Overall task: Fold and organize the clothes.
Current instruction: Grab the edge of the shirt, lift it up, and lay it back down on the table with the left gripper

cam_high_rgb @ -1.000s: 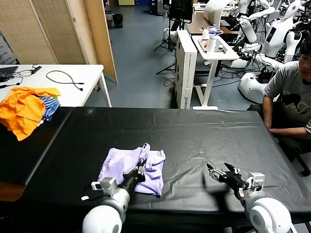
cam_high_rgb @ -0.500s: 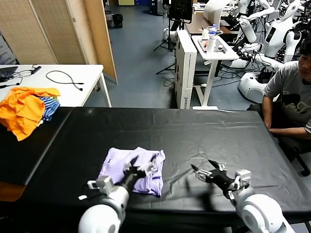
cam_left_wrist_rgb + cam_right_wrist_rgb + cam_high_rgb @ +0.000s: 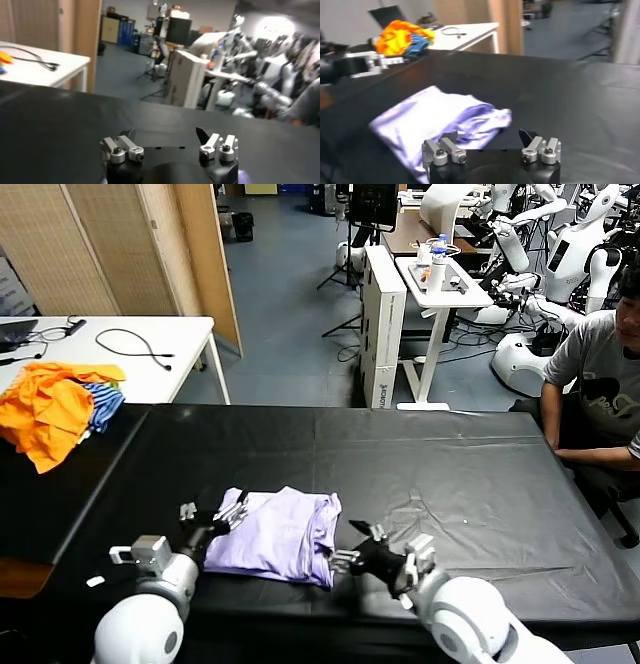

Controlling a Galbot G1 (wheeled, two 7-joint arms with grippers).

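The middle of the lavender T-shirt's edge (image 3: 217, 537), on the side toward the orange garments, will be gripped by my left gripper to drag the folded T-shirt there.
The light lavender T-shirt (image 3: 275, 536) lies folded in a flat bundle near the front edge of the black table (image 3: 430, 454). It shows its plain face. My left gripper (image 3: 210, 517) is open and empty at the shirt's left edge. In the left wrist view the left gripper (image 3: 167, 136) faces bare black table. My right gripper (image 3: 352, 556) is open and empty just right of the shirt's right front corner. In the right wrist view the right gripper (image 3: 490, 136) has the shirt (image 3: 440, 117) just beyond its jaws.
Bright orange garments (image 3: 45, 409) and a blue-and-white striped cloth (image 3: 102, 404) lie at the table's far left. A white table (image 3: 130, 354) with a cable stands behind. A seated person (image 3: 600, 374) is at the table's right end.
The left gripper has let go of the lifted shirt flap and moved left to the shirt's edge. The flap now lies flat. The right gripper has moved left to the shirt's right corner.
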